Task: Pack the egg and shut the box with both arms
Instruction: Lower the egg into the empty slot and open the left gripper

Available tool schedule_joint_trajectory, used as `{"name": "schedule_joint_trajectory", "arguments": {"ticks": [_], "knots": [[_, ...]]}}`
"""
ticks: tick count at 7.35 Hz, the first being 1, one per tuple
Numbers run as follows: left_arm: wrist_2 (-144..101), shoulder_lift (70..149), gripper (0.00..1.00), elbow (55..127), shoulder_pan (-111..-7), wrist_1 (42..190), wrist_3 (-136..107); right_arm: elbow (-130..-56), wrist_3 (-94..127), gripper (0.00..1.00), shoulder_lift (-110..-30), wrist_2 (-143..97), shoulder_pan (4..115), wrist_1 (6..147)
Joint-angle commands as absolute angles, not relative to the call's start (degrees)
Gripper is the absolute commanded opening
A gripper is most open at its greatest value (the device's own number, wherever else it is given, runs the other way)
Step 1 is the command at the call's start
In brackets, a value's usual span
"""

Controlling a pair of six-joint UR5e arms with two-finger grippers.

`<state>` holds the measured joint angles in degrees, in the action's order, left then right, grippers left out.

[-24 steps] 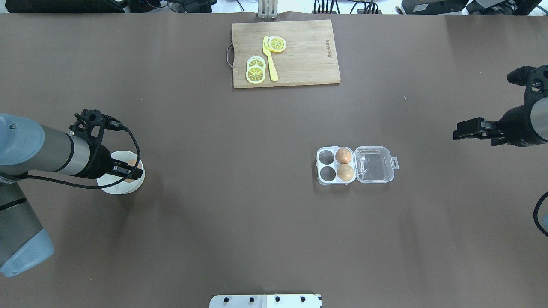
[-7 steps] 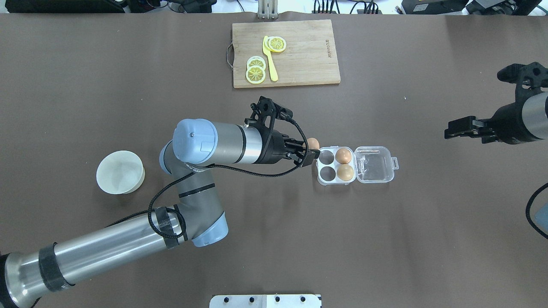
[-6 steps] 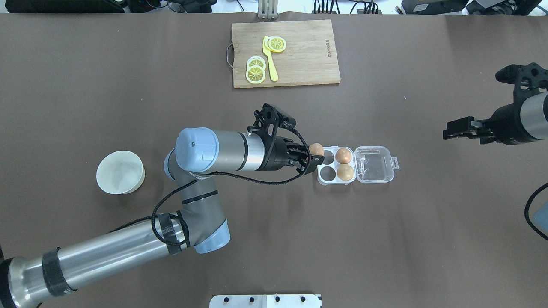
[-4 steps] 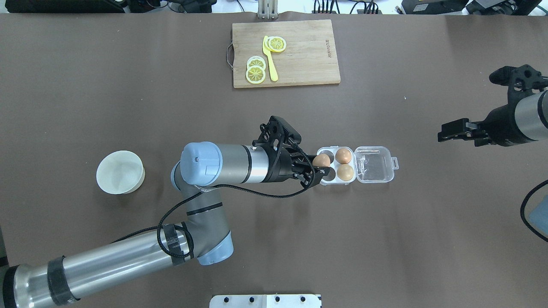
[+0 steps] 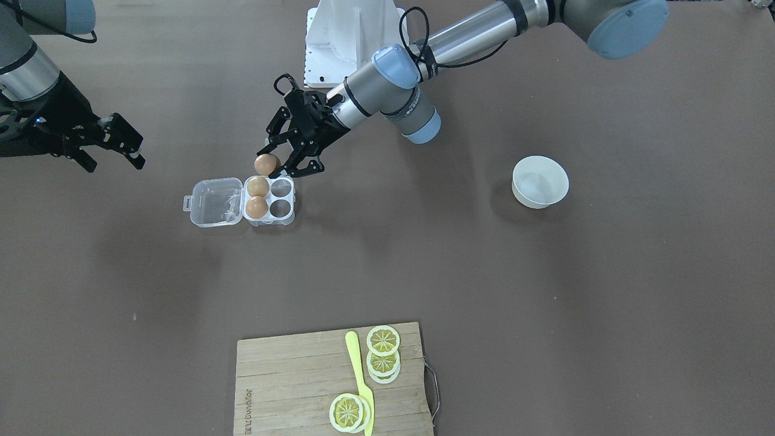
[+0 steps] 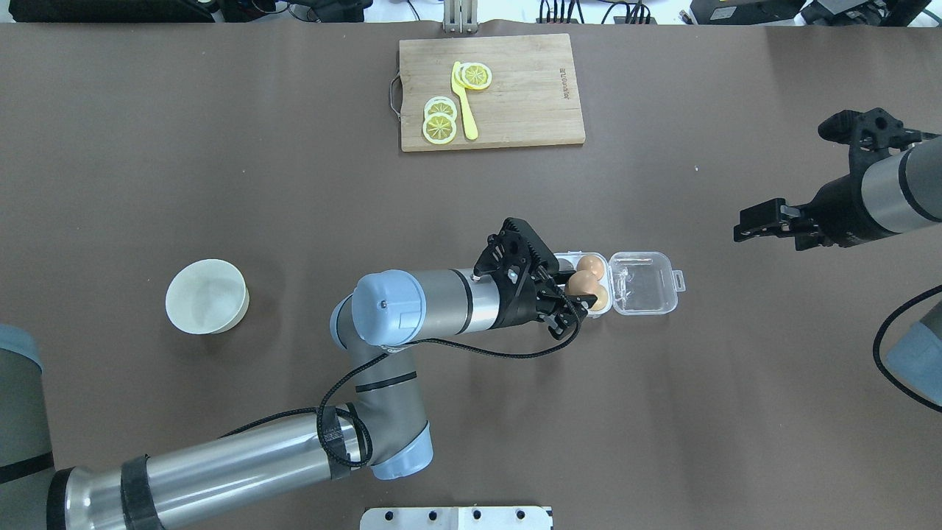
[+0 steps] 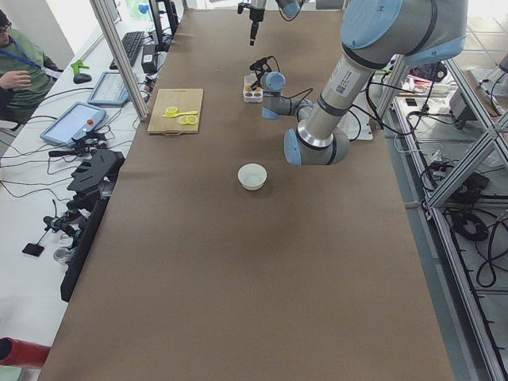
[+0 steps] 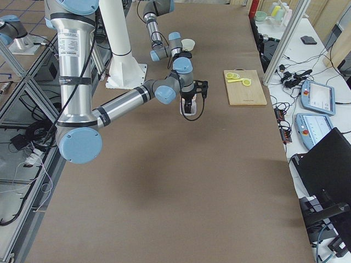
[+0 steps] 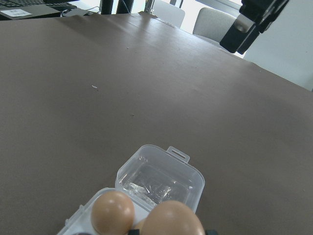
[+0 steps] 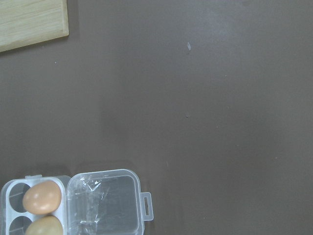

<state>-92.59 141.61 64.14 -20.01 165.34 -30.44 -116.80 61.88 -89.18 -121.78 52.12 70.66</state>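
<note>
I should release the light-brown egg in the egg box's empty cell (image 5: 279, 183) nearest the left arm.
My left gripper (image 5: 277, 164) is shut on a light-brown egg (image 5: 266, 163) and holds it just above the clear egg box (image 5: 284, 213). In the overhead view the held egg (image 6: 581, 281) overlaps the box's two packed eggs (image 6: 593, 266), and the gripper (image 6: 574, 300) hides the two bare cells. The hinged lid (image 6: 642, 283) lies open flat on the far side from the left arm. The left wrist view shows the held egg (image 9: 171, 219) over the box. My right gripper (image 6: 758, 223) is open and empty, well apart from the lid.
A round white bowl (image 6: 207, 296) stands empty on my left. A wooden cutting board (image 6: 515, 96) with lemon slices and a yellow knife lies at the table's far middle. The white pedestal (image 5: 351, 42) stands at the robot's side.
My left arm has carried the egg from the white bowl across to the box, ending over it. My right arm has drifted a little toward the box.
</note>
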Motion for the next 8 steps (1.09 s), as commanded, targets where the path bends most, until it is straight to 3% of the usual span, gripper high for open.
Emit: {"name": "schedule_joint_trajectory", "arguments": {"ticks": [1, 8], "knots": [[-89.92, 141.94, 0.0, 63.11, -20.3, 165.06, -27.69, -115.41, 63.19, 0.99, -87.9, -121.99, 52.12, 70.66], [-90.09, 140.37, 0.0, 61.61, -19.78, 165.06, -27.68, -113.64, 63.37, 0.99, -86.48, -123.31, 51.94, 70.66]]}}
